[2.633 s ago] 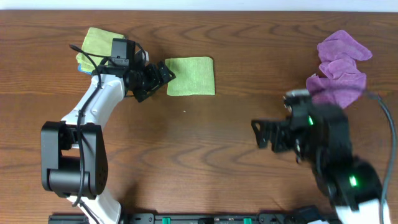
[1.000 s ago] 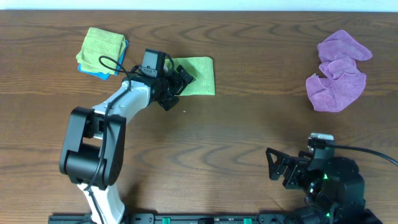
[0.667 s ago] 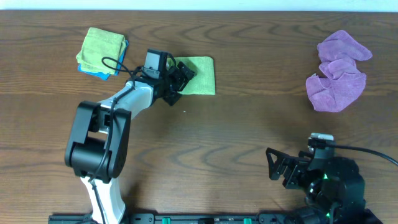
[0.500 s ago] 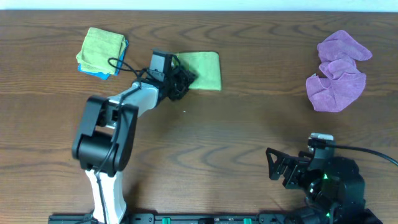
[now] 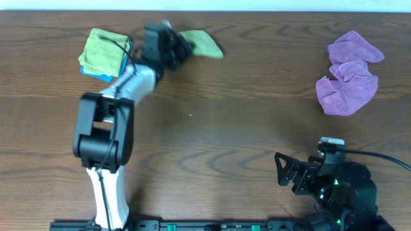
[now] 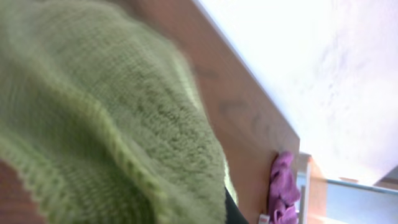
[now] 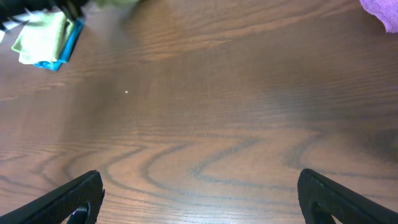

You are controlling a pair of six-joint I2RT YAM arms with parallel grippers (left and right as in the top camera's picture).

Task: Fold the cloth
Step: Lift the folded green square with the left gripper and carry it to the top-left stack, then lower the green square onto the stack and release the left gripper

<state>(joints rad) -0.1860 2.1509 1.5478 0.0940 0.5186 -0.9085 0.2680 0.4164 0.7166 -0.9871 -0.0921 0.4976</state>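
The robot's left gripper needs to let go of the green cloth it holds on top of the stack of folded cloths (image 5: 106, 49), green over blue.
My left gripper (image 5: 178, 46) is shut on the left edge of a folded green cloth (image 5: 204, 42), which hangs tilted near the table's back edge. In the left wrist view that green cloth (image 6: 112, 124) fills about the left half of the frame and hides the jaws. A crumpled purple cloth (image 5: 350, 72) lies at the back right, and it shows small in the left wrist view as the purple cloth (image 6: 283, 193). My right gripper (image 5: 286, 174) sits at the front right, open, with only bare wood between its fingers (image 7: 68, 200).
A stack of folded cloths (image 5: 103, 52), green over blue, lies at the back left just beside the left arm; the right wrist view shows this stack (image 7: 46, 40) too. The wooden table's back edge (image 5: 257, 11) runs close behind the held cloth.
My left gripper closed on the green cloth, lifted it off the table and carried it back. The right arm has stayed still over the last second.
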